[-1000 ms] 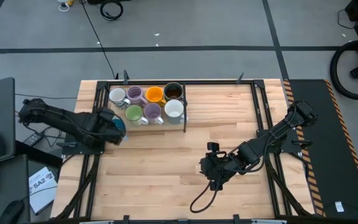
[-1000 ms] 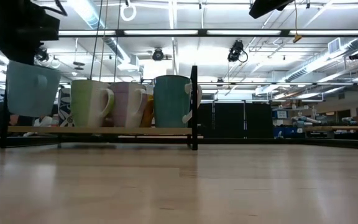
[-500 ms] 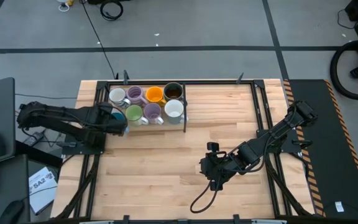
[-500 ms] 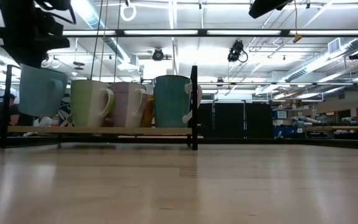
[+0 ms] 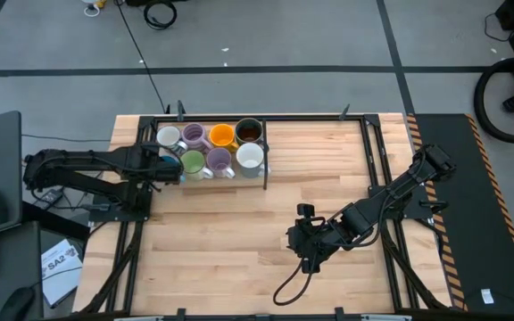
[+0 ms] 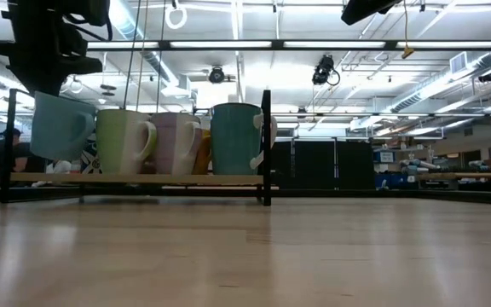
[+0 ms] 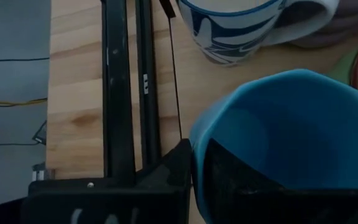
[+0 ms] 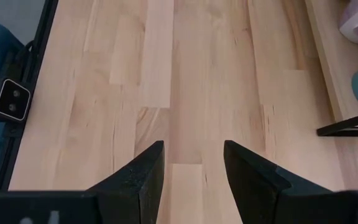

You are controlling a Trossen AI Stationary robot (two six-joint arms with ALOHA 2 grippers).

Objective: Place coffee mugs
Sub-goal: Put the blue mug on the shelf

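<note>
My left gripper should set the light blue mug, now hanging just above the tray's board, down and let it go on the tray (image 5: 170, 164) (image 7: 260, 143) between the green mug and the black rail.
My left gripper (image 5: 161, 166) is shut on a light blue mug (image 7: 284, 137), held at the near left corner of the wooden mug tray (image 5: 239, 177), beside the green mug (image 5: 192, 163). In the low view the blue mug (image 6: 58, 126) hangs just above the tray's board (image 6: 143, 178). On the tray stand a white mug with blue pattern (image 5: 169, 138), two purple mugs (image 5: 194, 135), an orange one (image 5: 222, 135), a green one, a dark grey one (image 5: 249, 131) and a teal one with a white inside (image 5: 250, 157). My right gripper (image 5: 306, 248) waits open over bare table at the near right. My left gripper pinches the blue mug's wall at its rim (image 7: 194, 144), on the side away from the green mug. One finger (image 7: 241, 183) is inside the mug and one (image 7: 166, 171) outside. The fingers slant down from the table's left. The mug hangs below them, slightly tilted, clear of the tray.
A black frame runs round the table, with a rail (image 7: 120, 87) right beside the held mug. The tray has a black upright (image 6: 267, 145) at its right end. Bare wood (image 8: 185, 74) stretches between the tray and my right gripper.
My left gripper has swung toward the table's far edge, carrying the blue mug up to the tray's near left corner beside the green mug. The mug has stayed lifted and hanging from its rim. My right arm has kept still.
</note>
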